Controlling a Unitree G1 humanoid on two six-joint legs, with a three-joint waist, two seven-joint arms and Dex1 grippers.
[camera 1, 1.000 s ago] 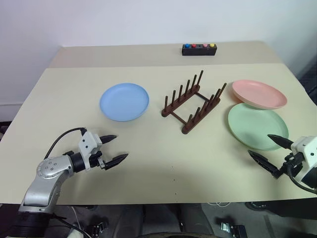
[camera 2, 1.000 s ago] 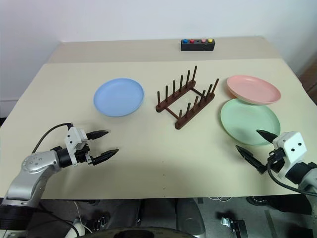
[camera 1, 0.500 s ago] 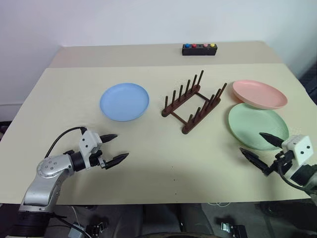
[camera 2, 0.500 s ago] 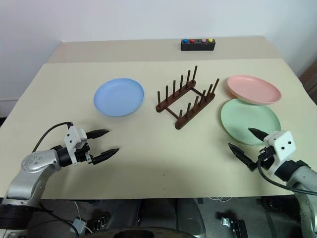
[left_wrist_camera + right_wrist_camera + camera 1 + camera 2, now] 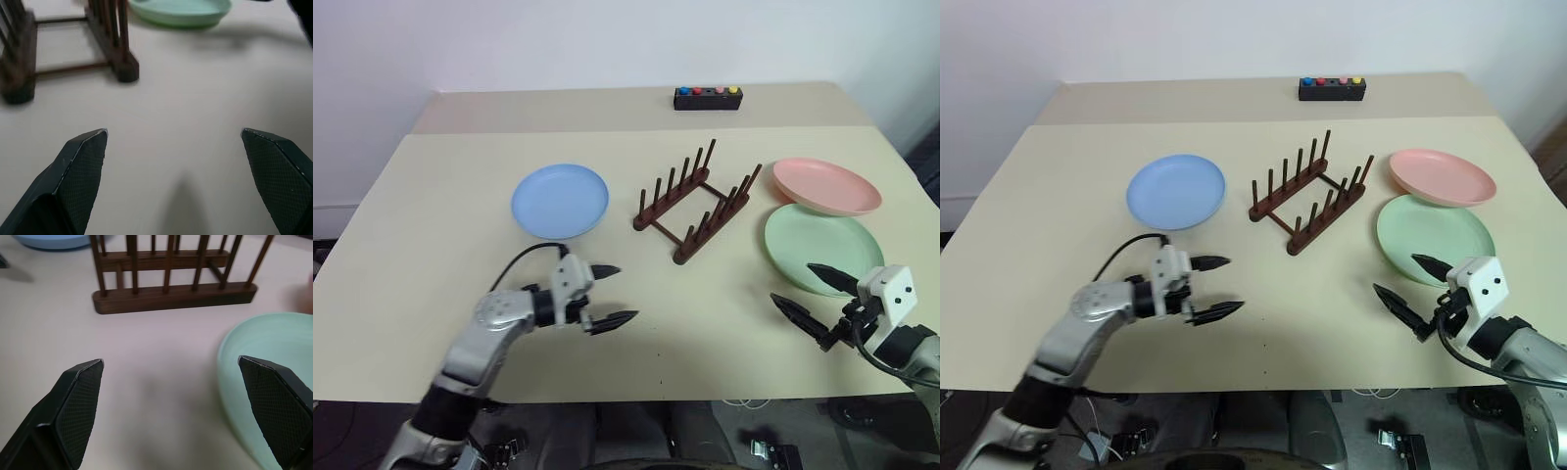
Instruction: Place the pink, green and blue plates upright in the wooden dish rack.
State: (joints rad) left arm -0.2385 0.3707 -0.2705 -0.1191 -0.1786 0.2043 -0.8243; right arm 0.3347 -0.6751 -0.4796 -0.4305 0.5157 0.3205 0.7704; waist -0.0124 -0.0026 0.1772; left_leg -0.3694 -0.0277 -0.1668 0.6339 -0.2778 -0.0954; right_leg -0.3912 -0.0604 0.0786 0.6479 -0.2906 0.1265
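The wooden dish rack has the near end of its right rail (image 5: 681, 258) (image 5: 128, 72) facing my left gripper. My left gripper will go there next and close on it.
The dark wooden dish rack (image 5: 696, 203) stands empty in the middle of the table. A light blue plate (image 5: 560, 200) lies flat to its left. A pink plate (image 5: 826, 185) lies to its right, its near rim overlapping a mint green plate (image 5: 822, 248). My left gripper (image 5: 610, 294) hovers open over bare table, in front of the blue plate and left of the rack's near end. My right gripper (image 5: 810, 297) is open at the green plate's near edge, one fingertip over its rim. Nothing sits between either pair of fingers.
A black box with coloured buttons (image 5: 707, 97) sits at the back, on a second table pushed against the cream one (image 5: 460, 176). The near table edge runs just below both grippers.
My left gripper has swung to the right, from the near left corner toward the middle. The right gripper crept a little to the left. Plates and rack are where they were.
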